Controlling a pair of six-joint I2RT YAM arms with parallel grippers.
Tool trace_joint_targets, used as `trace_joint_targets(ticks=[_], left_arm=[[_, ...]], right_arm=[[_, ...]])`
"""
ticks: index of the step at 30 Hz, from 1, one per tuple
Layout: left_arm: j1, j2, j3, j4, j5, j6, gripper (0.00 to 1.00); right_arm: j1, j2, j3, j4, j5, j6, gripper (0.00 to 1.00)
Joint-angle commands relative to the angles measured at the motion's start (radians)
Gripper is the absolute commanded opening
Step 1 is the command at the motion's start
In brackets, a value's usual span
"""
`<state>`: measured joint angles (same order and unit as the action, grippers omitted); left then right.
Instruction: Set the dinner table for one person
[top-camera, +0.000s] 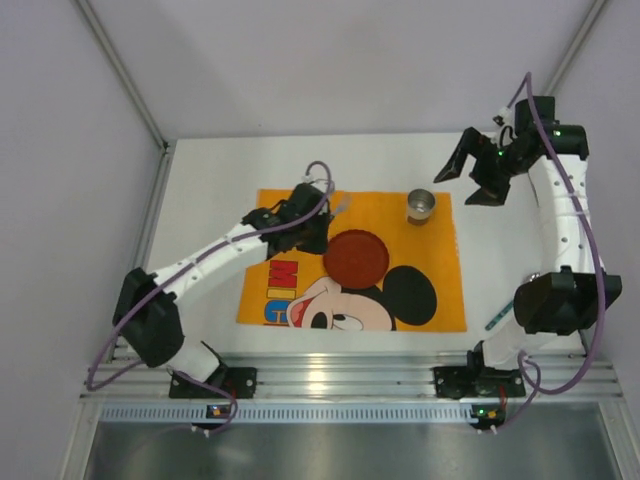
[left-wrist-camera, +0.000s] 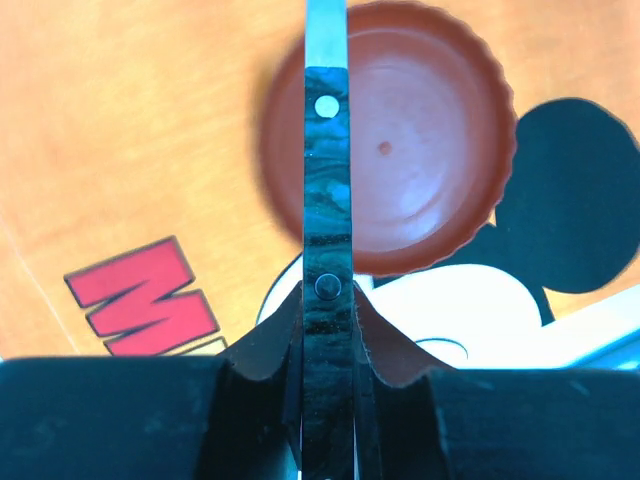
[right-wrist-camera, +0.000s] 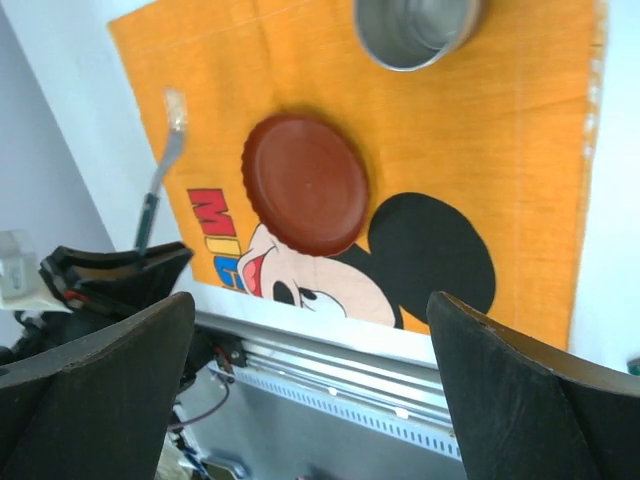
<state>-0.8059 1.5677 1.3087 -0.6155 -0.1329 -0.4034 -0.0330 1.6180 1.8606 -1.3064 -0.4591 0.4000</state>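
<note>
Next, my left gripper releases the piece of cutlery over the red letter M on the placemat (top-camera: 287, 266) (left-wrist-camera: 140, 258), next to the red plate.
The white dinner table (top-camera: 205, 200) carries an orange Mickey Mouse placemat (top-camera: 285, 210). A round red plate (top-camera: 355, 257) lies at the mat's middle, and a metal cup (top-camera: 421, 206) stands at its back edge. My left gripper (top-camera: 310, 225) is shut on a piece of cutlery (left-wrist-camera: 327, 200) with a dark riveted handle, held over the mat just left of the plate (left-wrist-camera: 420, 150). Its metal end (right-wrist-camera: 175, 108) points away from the gripper. My right gripper (top-camera: 478, 172) is open and empty, raised over the table's back right.
A ribbed aluminium rail (top-camera: 340, 375) runs along the table's near edge. A teal-handled item (top-camera: 498, 320) lies on the table right of the mat, partly behind the right arm. Grey walls close in the back and sides.
</note>
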Motion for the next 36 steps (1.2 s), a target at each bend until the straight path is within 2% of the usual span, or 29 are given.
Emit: trace_joint_targets(ticks=[1,3,4,5,7,12,16,25,30,32,34,36], left_arm=[[0.178,-0.167,-0.229,0.157,0.304,-0.097,0.00],[0.256,-0.256,-0.310,0.200,0.396,-0.123,0.00],[0.325,-0.279,-0.366,0.200,0.410,-0.126,0.00],[0.347,-0.302,-0.390,0.185,0.412,-0.129,0.00],[0.384,-0.354,-0.437,0.163,0.397,-0.127,0.00],[0.384,-0.417,-0.512,0.140,0.346,-0.155,0.00],[0.384,-0.400,-0.560,0.158,0.323,-0.175,0.00],[0.384,-0.219,-0.572,0.180,0.256,-0.256,0.01],[0.384,-0.201,-0.566,0.171,0.271,-0.270,0.21],[0.384,-0.213,-0.569,0.166,0.268,-0.267,0.24],[0.384,-0.218,-0.575,0.158,0.276,-0.258,0.37],[0.384,-0.222,-0.578,0.152,0.280,-0.247,0.39]], right_arm=[[-0.053,-0.052,-0.032,-0.093,0.033,-0.006,1.00],[-0.074,-0.079,-0.089,-0.047,0.040,0.005,1.00],[-0.079,-0.107,-0.151,-0.028,0.040,0.016,1.00],[-0.084,-0.118,-0.181,-0.013,0.040,0.020,1.00],[-0.090,-0.144,-0.259,0.024,0.034,0.031,1.00],[-0.091,-0.171,-0.350,0.062,0.031,0.043,1.00],[-0.091,-0.178,-0.380,0.079,0.049,0.043,1.00],[-0.102,-0.219,-0.486,0.145,0.099,0.063,1.00],[-0.102,-0.233,-0.515,0.153,0.109,0.068,1.00],[-0.102,-0.237,-0.523,0.151,0.117,0.066,1.00],[-0.104,-0.248,-0.532,0.151,0.126,0.062,1.00],[-0.110,-0.251,-0.543,0.151,0.154,0.062,1.00]])
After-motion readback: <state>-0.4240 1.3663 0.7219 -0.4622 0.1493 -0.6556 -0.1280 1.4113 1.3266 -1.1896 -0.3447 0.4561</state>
